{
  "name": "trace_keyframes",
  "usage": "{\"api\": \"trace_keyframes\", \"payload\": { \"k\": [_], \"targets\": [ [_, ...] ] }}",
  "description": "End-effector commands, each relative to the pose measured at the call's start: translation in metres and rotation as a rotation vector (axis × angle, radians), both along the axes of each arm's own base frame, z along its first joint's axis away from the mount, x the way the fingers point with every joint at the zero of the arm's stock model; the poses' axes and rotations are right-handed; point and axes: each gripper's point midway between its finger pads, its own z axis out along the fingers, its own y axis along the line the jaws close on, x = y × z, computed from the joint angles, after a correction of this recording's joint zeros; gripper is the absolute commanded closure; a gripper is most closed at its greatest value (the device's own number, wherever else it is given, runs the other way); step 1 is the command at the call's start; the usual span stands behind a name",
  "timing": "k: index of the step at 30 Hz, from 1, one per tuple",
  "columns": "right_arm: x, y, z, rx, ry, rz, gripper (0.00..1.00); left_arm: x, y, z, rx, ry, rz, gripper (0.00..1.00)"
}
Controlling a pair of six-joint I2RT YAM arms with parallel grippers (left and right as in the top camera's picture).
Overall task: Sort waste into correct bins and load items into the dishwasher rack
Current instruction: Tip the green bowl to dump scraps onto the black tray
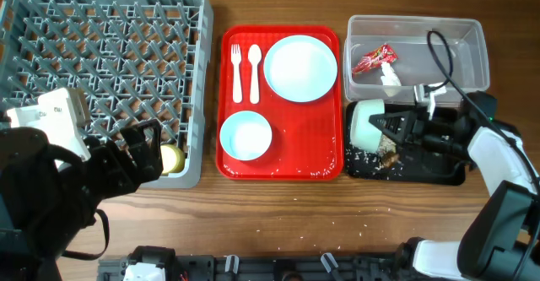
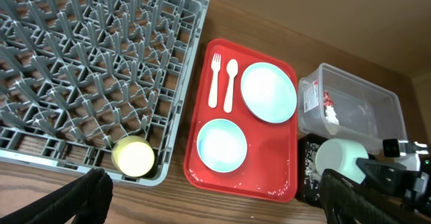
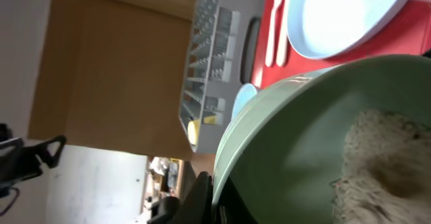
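Next, my right gripper sets the mint bowl down on the red tray (image 1: 309,138) between the other bowl and the black tray.
My right gripper (image 1: 390,129) is shut on the rim of a mint bowl (image 1: 365,122), tipped on its side over the black tray (image 1: 447,173). Whitish-brown food (image 3: 377,157) clings inside the bowl, and crumbs (image 1: 384,157) lie in the tray. The clear tub (image 1: 472,36) holds the red wrapper (image 1: 374,58) and a white scrap (image 1: 390,78). The plate (image 1: 300,67), second bowl (image 1: 245,135), fork (image 1: 236,70) and spoon (image 1: 254,72) sit on the red tray (image 1: 287,159). My left gripper (image 1: 145,150) is open and empty beside the yellow object (image 1: 172,158), which sits in the grey rack's (image 1: 101,62) front right corner.
Rice grains are scattered on the red tray's right edge and on the wooden table in front of it (image 1: 354,229). The rack stands at the left, the red tray in the middle, the tub and the black tray at the right.
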Motion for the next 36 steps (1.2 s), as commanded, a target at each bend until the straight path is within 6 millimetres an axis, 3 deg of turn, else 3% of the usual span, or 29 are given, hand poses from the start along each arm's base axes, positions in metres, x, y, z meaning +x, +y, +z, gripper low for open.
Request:
{"api": "trace_keyframes", "payload": {
  "k": [1, 2, 4, 6, 8, 10, 11, 12, 14, 16, 17, 18, 19, 21, 22, 23, 24, 25, 29, 33, 36],
  "targets": [
    [0.002, -0.007, 0.014, 0.091, -0.039, -0.028, 0.96, -0.001, 0.001, 0.003, 0.016, -0.016, -0.002, 0.0],
    [0.001, -0.007, 0.021, 0.121, -0.074, -0.027, 0.96, -0.001, 0.001, 0.003, 0.016, -0.016, -0.002, 0.0],
    [0.004, -0.009, 0.011, 0.077, -0.026, -0.034, 0.96, -0.001, 0.001, 0.003, 0.016, -0.016, -0.002, 0.0],
    [0.001, -0.007, 0.031, 0.174, -0.095, -0.028, 0.96, -0.001, 0.001, 0.003, 0.016, -0.016, -0.002, 0.0],
    [0.006, -0.011, 0.024, 0.154, -0.032, -0.038, 0.96, -0.001, 0.001, 0.003, 0.016, -0.016, -0.002, 0.0],
    [0.003, -0.009, 0.038, 0.198, -0.085, -0.031, 0.96, -0.001, 0.001, 0.003, 0.016, -0.016, -0.002, 0.0],
    [0.004, -0.01, 0.028, 0.134, -0.072, -0.034, 0.96, -0.001, 0.001, 0.003, 0.016, -0.016, -0.002, 0.0],
    [0.008, -0.016, 0.005, 0.044, 0.055, -0.068, 0.96, -0.001, 0.001, 0.003, 0.016, -0.016, -0.002, 0.0],
    [0.002, -0.01, 0.032, 0.154, -0.073, -0.039, 0.96, -0.001, 0.001, 0.003, 0.016, -0.016, -0.002, 0.0],
    [0.005, -0.013, 0.017, 0.076, -0.018, -0.051, 0.96, -0.001, 0.001, 0.003, 0.016, -0.016, -0.002, 0.0],
    [0.003, -0.011, 0.022, 0.124, 0.014, -0.051, 0.96, -0.001, 0.001, 0.003, 0.016, -0.016, -0.002, 0.0],
    [-0.003, -0.006, 0.038, 0.179, -0.065, -0.034, 0.95, -0.001, 0.001, 0.003, 0.016, -0.016, -0.002, 0.0],
    [-0.007, -0.003, 0.038, 0.146, -0.107, -0.023, 0.96, -0.001, 0.001, 0.003, 0.016, -0.016, -0.002, 0.0],
    [-0.005, -0.006, 0.014, 0.064, 0.055, -0.041, 0.95, -0.001, 0.001, 0.003, 0.016, -0.016, -0.002, 0.0],
    [-0.011, 0.0, 0.043, 0.162, -0.095, -0.02, 0.96, -0.001, 0.001, 0.003, 0.016, -0.016, -0.002, 0.0],
    [-0.013, 0.002, 0.047, 0.143, -0.157, -0.013, 0.96, -0.001, 0.001, 0.003, 0.016, -0.016, -0.002, 0.0],
    [-0.01, 0.0, 0.034, 0.063, -0.111, -0.011, 0.96, -0.001, 0.001, 0.003, 0.016, -0.016, -0.002, 0.0],
    [-0.005, -0.008, 0.005, -0.04, 0.097, -0.056, 0.96, -0.001, 0.001, 0.003, 0.016, -0.016, -0.002, 0.0],
    [-0.02, 0.016, 0.021, -0.103, 0.041, 0.018, 0.95, -0.001, 0.001, 0.003, 0.016, -0.016, -0.002, 0.0],
    [-0.037, 0.044, 0.017, -0.569, -0.035, 0.043, 0.95, -0.001, 0.001, 0.003, 0.016, -0.016, -0.002, 0.0],
    [-0.038, 0.058, 0.02, -0.789, -0.107, -0.029, 0.96, -0.001, 0.001, 0.003, 0.016, -0.016, -0.002, 0.0]
  ]
}}
